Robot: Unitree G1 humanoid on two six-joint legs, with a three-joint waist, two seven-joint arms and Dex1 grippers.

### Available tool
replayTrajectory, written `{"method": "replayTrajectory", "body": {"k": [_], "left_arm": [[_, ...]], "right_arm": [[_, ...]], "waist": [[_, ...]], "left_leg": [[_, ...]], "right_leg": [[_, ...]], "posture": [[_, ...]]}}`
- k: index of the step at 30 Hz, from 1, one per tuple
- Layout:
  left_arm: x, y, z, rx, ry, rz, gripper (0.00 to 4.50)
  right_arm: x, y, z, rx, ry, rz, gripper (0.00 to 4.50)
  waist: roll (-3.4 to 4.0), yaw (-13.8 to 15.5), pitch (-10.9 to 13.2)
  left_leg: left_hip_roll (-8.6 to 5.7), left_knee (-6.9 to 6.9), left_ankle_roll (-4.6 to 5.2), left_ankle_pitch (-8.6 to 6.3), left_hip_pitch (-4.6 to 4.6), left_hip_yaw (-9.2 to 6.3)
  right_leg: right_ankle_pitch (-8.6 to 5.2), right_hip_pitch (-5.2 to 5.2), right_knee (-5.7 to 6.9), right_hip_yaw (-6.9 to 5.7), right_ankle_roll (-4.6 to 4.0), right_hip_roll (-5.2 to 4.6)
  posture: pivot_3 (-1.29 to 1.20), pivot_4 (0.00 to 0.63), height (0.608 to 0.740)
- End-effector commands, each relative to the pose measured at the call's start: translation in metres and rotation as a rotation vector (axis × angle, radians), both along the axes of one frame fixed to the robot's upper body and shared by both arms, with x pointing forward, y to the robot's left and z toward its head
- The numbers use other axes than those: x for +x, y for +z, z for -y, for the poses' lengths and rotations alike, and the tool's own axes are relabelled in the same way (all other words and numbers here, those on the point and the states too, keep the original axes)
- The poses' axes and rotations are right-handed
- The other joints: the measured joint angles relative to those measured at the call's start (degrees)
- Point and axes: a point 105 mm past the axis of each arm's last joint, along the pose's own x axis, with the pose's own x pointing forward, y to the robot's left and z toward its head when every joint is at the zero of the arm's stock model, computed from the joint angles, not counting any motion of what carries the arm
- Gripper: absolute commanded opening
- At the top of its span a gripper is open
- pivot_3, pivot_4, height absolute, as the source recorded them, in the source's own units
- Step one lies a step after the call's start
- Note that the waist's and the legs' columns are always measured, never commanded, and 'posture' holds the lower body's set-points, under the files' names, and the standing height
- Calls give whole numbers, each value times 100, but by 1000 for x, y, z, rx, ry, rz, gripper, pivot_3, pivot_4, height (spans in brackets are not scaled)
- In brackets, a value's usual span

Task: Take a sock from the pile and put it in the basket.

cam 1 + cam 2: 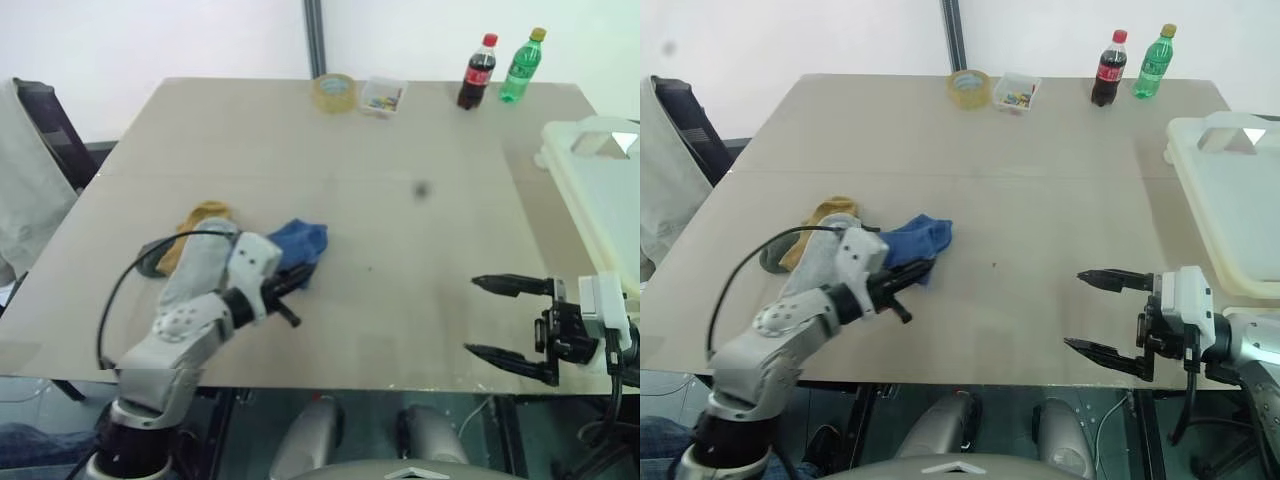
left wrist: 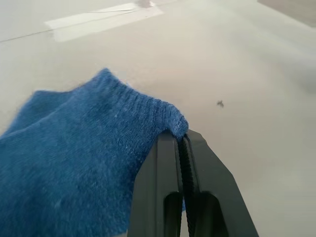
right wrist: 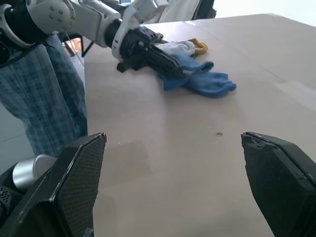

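Next, my left gripper releases the blue sock on the small dark speck [image 1: 372,270] [image 2: 221,105] between the pile and my right gripper.
My left gripper [image 1: 291,281] is shut on the cuff of a blue sock [image 1: 300,241], with its black fingers [image 2: 182,187] pressed together on the ribbed edge. The rest of the sock [image 3: 207,82] trails on the table. Just behind my left arm lies the pile [image 1: 203,217], where a mustard yellow sock and a bit of grey show; the arm hides part of it. My right gripper [image 1: 495,318] hangs open and empty near the table's front right. The cream-white basket [image 1: 590,190] stands at the table's right edge, beyond that gripper.
At the far edge of the table [image 1: 400,200] stand a roll of tape [image 1: 335,92], a small clear box of coloured bits [image 1: 382,96], a cola bottle [image 1: 477,72] and a green bottle [image 1: 520,66]. A chair draped with pale cloth [image 1: 30,180] is off the left side.
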Motion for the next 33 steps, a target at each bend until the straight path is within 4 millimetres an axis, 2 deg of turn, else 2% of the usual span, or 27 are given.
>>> {"method": "replayTrajectory", "body": {"k": [1, 5, 7, 12, 22, 23, 24, 28, 31, 33], "left_arm": [[0, -9, 33, 38, -111, -20, 46], [-7, -17, 70, -11, -244, -67, 46], [-4, -16, 85, -60, -254, -82, 46], [-2, -8, 106, -156, -291, -128, 46], [-8, -13, 135, -80, -396, -146, 46], [-9, -12, 136, -92, -410, -151, 684], [-11, -9, 137, -103, -427, -146, 947], [-8, -7, 130, -38, -400, -77, 2822], [-12, 2, 121, -63, -423, -61, 4144], [-15, 11, 112, -91, -445, -59, 4144]], "right_arm": [[-2, 9, -1, -9, -8, 53, 4500], [-2, 11, 1, -14, -30, 65, 4500], [-3, 12, 2, -16, -47, 68, 4500], [-6, 14, 2, -14, -71, 70, 4500], [-8, 14, 2, -17, -84, 59, 4500], [-8, 14, 2, -16, -84, 59, 4500], [-7, 14, 2, -15, -84, 58, 4500], [-6, 14, 1, -12, -81, 58, 4500], [-5, 13, 0, -10, -78, 57, 4500], [-4, 13, 0, -8, -76, 57, 4500]], "waist": [[0, 2, 0], [0, -14, 0], [0, -4, 0], [-2, -4, 1], [-3, -1, 2], [-2, -2, 2], [-3, -2, 2], [-3, -8, 2], [-3, -7, 2], [-2, -10, 2]], "left_leg": [[-2, 6, 0, 0, -2, 0], [-1, 12, 2, -1, 1, 22], [-2, 17, 2, 0, 0, 23], [1, 20, 1, 0, -1, 23], [0, 26, -2, 3, 0, 32], [-1, 27, -1, 3, 0, 32], [-1, 27, -1, 3, 0, 32], [0, 26, -3, 4, 0, 33], [1, 27, -2, 3, 0, 32], [2, 27, -2, 3, 0, 33]], "right_leg": [[2, 1, 1, -1, 4, 4], [8, -1, 2, 8, 12, 5], [9, -1, 2, 9, 15, 6], [10, -2, 3, 10, 17, 5], [14, -1, 5, 16, 23, 11], [14, -1, 5, 16, 24, 12], [14, -1, 5, 17, 24, 11], [14, -2, 5, 19, 24, 10], [14, -2, 5, 19, 24, 9], [14, -3, 5, 22, 24, 8]], "posture": [[0, 150, 740], [0, 150, 740], [0, 150, 740], [0, 150, 740], [0, 150, 740], [0, 150, 740], [0, 150, 740], [0, 150, 740], [0, 150, 740], [0, 150, 740]]}}
